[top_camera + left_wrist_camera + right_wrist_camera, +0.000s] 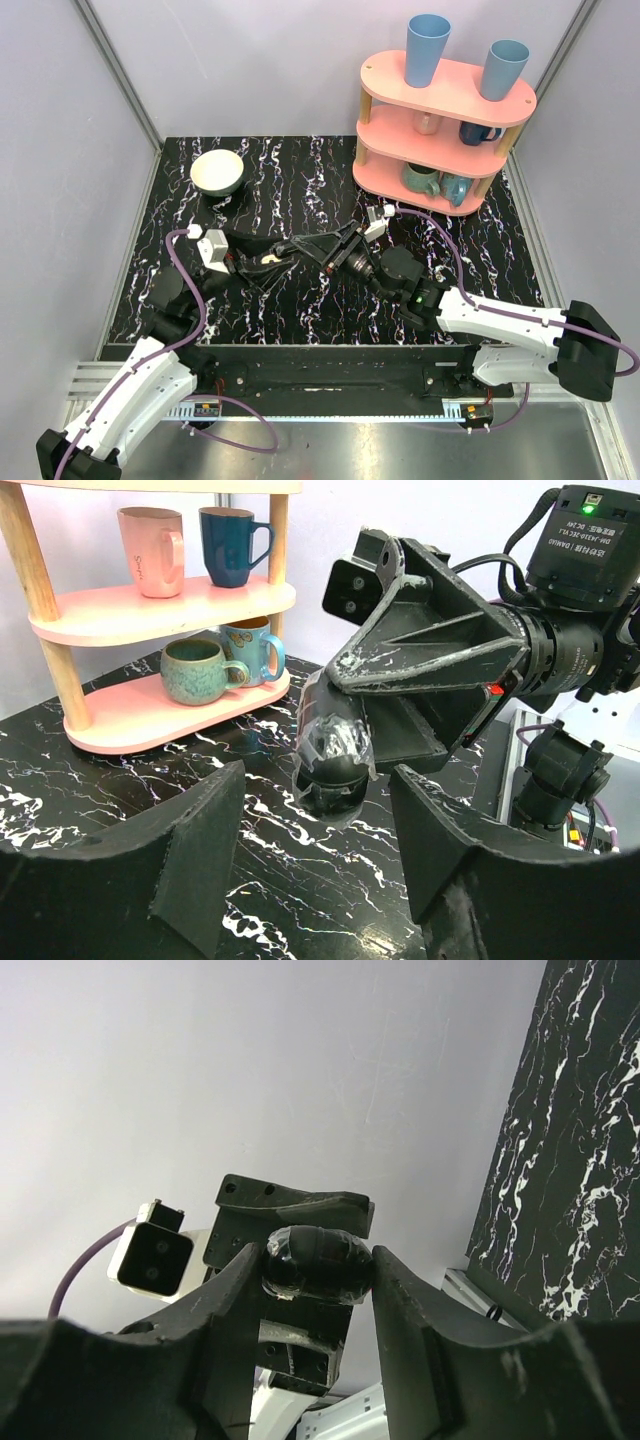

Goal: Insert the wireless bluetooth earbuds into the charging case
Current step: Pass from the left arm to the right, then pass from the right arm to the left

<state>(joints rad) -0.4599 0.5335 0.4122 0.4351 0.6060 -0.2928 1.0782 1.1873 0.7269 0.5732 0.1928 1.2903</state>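
Note:
The black object's rounded end is between my left gripper's open fingers. Next, my left gripper moves closer and grips that rounded end point(333, 790) before my right gripper opens.
My right gripper point(320, 1272) is shut on a black rounded oval object point(316, 1256) wrapped in clear film, held above the table. In the left wrist view the same object point(334, 757) hangs at my left gripper point(316, 805), whose jaws stand wide apart with the object's near end between their tips. In the top view the two grippers meet tip to tip at mid-table, left point(262, 257) and right point(302, 247). A small cream patch point(270, 260) shows at the left gripper; I cannot tell what it is. No cream-beige charging case or earbuds show in the wrist views.
A cream bowl point(217, 172) stands at the back left. A pink three-tier shelf point(440, 130) with mugs and two blue cups stands at the back right. The black marbled table point(300, 190) has grey walls round it.

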